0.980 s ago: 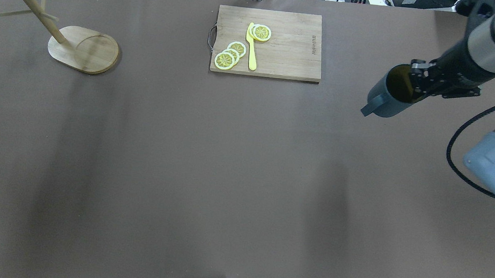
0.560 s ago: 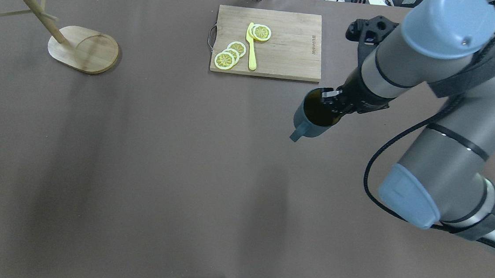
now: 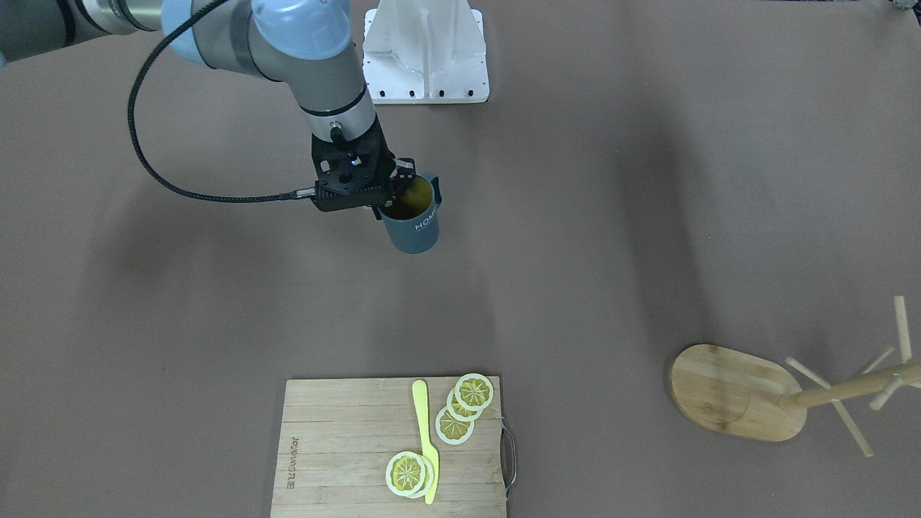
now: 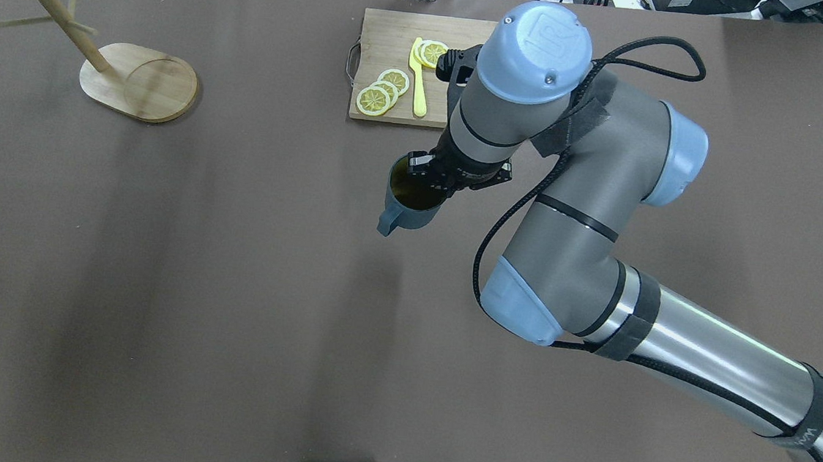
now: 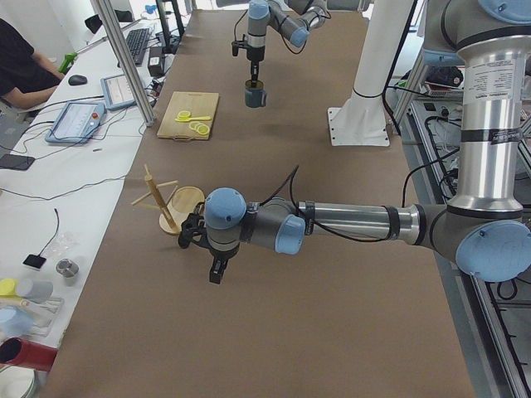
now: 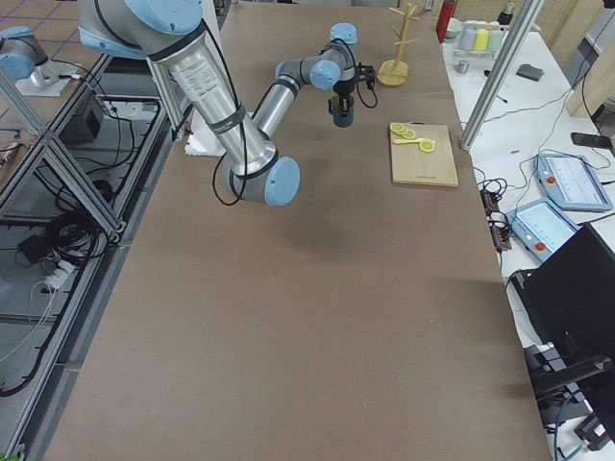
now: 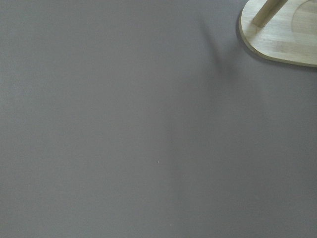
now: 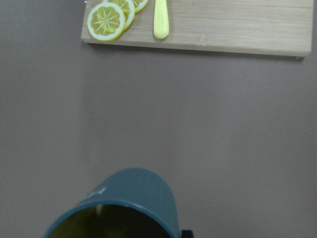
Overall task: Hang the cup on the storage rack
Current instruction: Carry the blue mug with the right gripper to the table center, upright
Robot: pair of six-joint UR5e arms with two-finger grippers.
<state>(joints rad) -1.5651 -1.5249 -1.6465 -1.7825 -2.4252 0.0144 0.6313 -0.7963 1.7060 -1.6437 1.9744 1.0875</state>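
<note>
The robot's right gripper should set the cup down on the bare table [image 3: 445, 249] between the white base plate and the cutting board.
The dark slate-blue cup [image 4: 411, 203] hangs upright above the middle of the table, handle toward the robot's base. My right gripper [image 4: 428, 179] is shut on the cup's rim, one finger inside; it also shows in the front view [image 3: 388, 198] with the cup [image 3: 414, 224]. The right wrist view shows the cup's rim [image 8: 133, 201] at the bottom. The bamboo storage rack [image 4: 137, 81] stands at the far left, well away from the cup. My left gripper [image 5: 216, 272] shows only in the exterior left view, near the rack [image 5: 170, 203]; I cannot tell if it is open.
A wooden cutting board [image 4: 390, 35] with lemon slices [image 4: 381, 93] and a yellow knife [image 4: 418, 77] lies just beyond the cup, partly hidden by my right arm. The white robot base plate [image 3: 426, 50] is on the near side.
My right arm has carried the cup from the table's far right, leftward and nearer, to the middle in front of the cutting board. The rack has not moved.
</note>
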